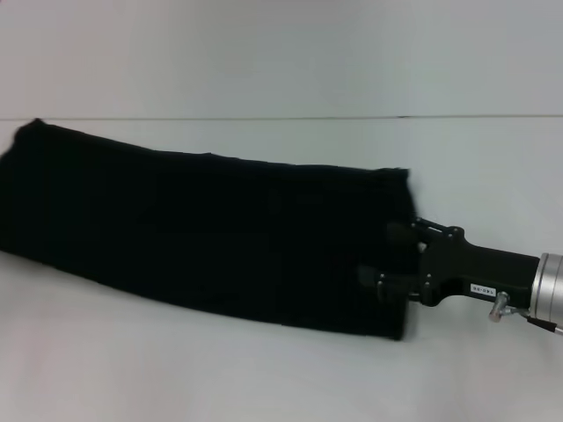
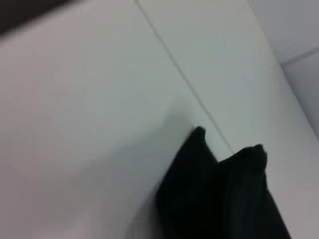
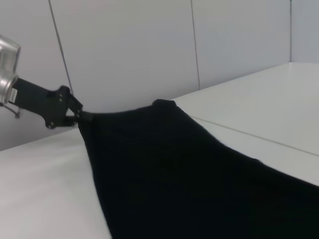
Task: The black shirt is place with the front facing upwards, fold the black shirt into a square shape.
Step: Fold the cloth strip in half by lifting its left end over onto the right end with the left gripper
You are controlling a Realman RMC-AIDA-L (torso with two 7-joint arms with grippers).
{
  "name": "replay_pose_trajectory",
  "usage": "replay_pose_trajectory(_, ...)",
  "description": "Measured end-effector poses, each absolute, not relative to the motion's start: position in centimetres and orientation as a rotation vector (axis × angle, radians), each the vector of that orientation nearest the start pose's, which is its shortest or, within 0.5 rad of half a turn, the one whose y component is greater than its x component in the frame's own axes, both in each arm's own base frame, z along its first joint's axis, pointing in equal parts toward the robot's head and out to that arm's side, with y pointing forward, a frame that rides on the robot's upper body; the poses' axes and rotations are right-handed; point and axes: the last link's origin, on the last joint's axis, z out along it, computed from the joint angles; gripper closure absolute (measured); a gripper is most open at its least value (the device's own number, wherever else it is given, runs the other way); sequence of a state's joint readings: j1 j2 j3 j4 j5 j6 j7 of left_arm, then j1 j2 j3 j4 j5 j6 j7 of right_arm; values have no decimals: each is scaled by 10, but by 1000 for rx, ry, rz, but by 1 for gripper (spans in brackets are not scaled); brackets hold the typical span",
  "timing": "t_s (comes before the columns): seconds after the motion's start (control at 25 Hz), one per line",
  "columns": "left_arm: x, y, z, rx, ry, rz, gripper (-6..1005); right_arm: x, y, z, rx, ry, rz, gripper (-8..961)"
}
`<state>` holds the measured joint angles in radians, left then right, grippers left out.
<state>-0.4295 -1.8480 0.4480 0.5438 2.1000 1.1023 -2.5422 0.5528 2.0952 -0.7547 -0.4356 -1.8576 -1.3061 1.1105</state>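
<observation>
I need to release my left gripper's black shirt end on the opposite end (image 1: 393, 277), under my right fingers.
The black shirt (image 1: 211, 229) lies folded into a long strip across the white table, running from far left to near right; no print shows. My right gripper (image 1: 387, 253) is at the strip's right end, its fingers spread wide over the cloth edge. My left gripper is out of the head view; in the right wrist view it (image 3: 79, 117) shows at the far end of the shirt (image 3: 189, 174), pinched on a corner of the cloth. The left wrist view shows two raised corners of the shirt (image 2: 214, 189).
The white table (image 1: 264, 369) has bare surface in front of the strip and to its right. A pale wall (image 1: 281, 53) stands behind the table's far edge.
</observation>
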Motion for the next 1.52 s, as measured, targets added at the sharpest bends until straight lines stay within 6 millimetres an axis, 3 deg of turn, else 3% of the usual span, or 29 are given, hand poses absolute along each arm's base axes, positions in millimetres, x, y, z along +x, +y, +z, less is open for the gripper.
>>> replay_pose_trajectory(0.12,-413,338,138,-1294,-1945,-811,940,273,338,-44,-2607,537,652,7)
replay_pose_trajectory(0.32,-412,338,140,-1299,-1939,-824,934,273,337,-46,-2609,549,655,6)
replay_pose_trajectory(0.48,-397,344,139,-1352,-1951,-895,929,276,336,-45,-2597,563,657,6)
replay_pose_trajectory(0.64,-366,358,137,-1452,-1944,-1051,924,284,334,-43,-2552,610,655,6)
replay_pose_trajectory(0.8,-310,384,121,-1654,-1914,-1179,919,297,328,-40,-2507,661,637,6)
replay_pose_trajectory(1.04,-211,419,67,-2021,-1858,-1225,912,317,316,-33,-2432,740,635,7)
replay_pose_trajectory(1.2,-156,419,14,-2252,-1844,-1162,907,327,306,-32,-2407,778,627,7)
replay_pose_trajectory(1.36,-140,401,-39,-2370,-1902,-1033,902,331,301,-32,-2401,795,626,7)
replay_pose_trajectory(1.52,-163,370,-90,-2364,-2089,-915,897,333,299,-32,-2401,797,623,7)
